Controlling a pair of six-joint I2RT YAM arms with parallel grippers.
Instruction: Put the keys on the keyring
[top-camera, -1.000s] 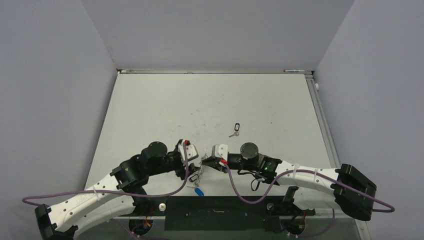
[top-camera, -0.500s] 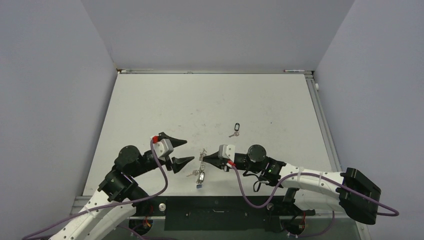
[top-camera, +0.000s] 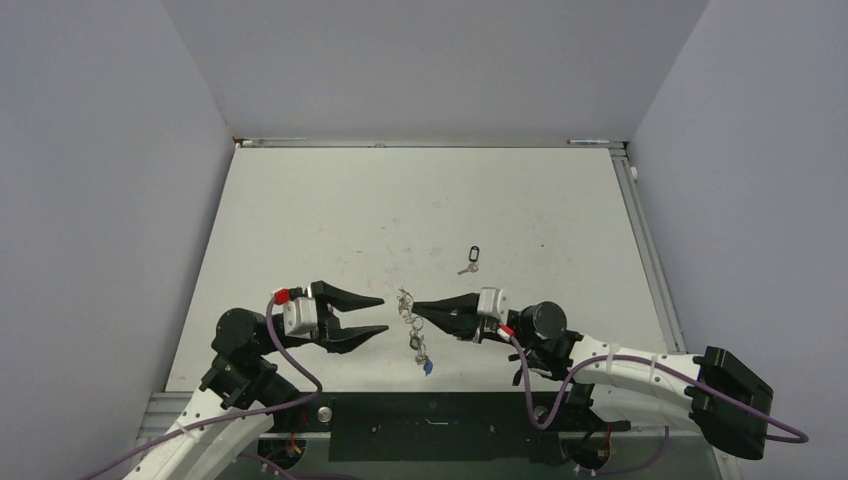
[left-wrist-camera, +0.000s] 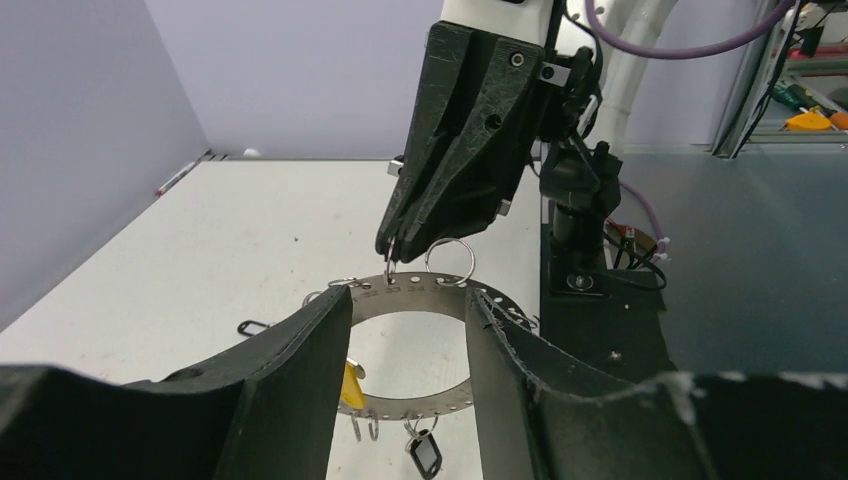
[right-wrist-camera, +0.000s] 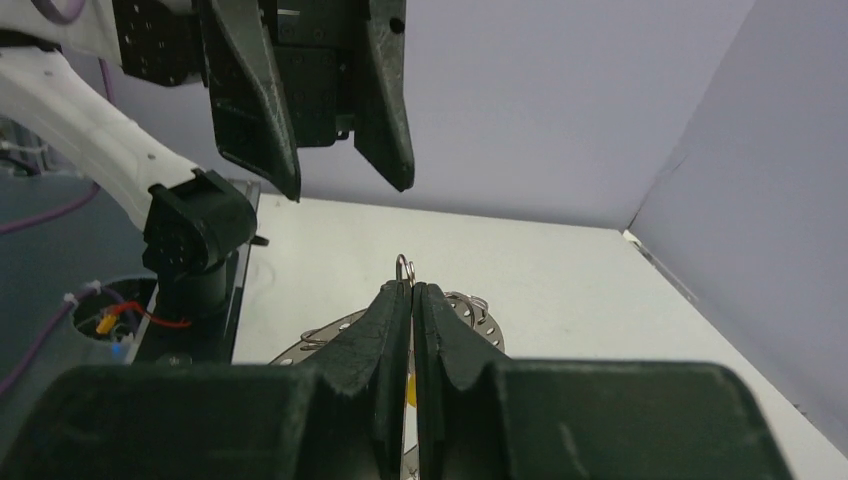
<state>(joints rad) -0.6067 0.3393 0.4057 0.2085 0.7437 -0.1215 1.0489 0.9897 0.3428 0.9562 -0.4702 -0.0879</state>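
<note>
The keyring hangs only by my right gripper's small wire loop; my left gripper needs to pinch the keyring's rim (left-wrist-camera: 390, 284) just below to steady it.
My right gripper (top-camera: 416, 307) is shut on a small wire loop (right-wrist-camera: 402, 267) at the rim of the keyring (top-camera: 408, 318). The flat silvery ring hangs from it above the table. Keys dangle below it, with a blue tag (top-camera: 427, 367) lowest. My left gripper (top-camera: 384, 314) is open and empty, just left of the ring and apart from it. In the left wrist view the keyring (left-wrist-camera: 420, 290) shows between my open fingers (left-wrist-camera: 300, 370), with a yellow tag (left-wrist-camera: 349, 385) and a black tag (left-wrist-camera: 425, 452) hanging on it. A loose key with a black tag (top-camera: 470, 258) lies on the table beyond.
The white table (top-camera: 330, 220) is walled by grey panels at the left, back and right. The black base bar (top-camera: 430, 425) of the arms runs along the near edge. The loose key also shows in the left wrist view (left-wrist-camera: 250, 326).
My left gripper has risen and closed partway. My right gripper has moved right and up, carrying the keyring, which now hangs from it.
</note>
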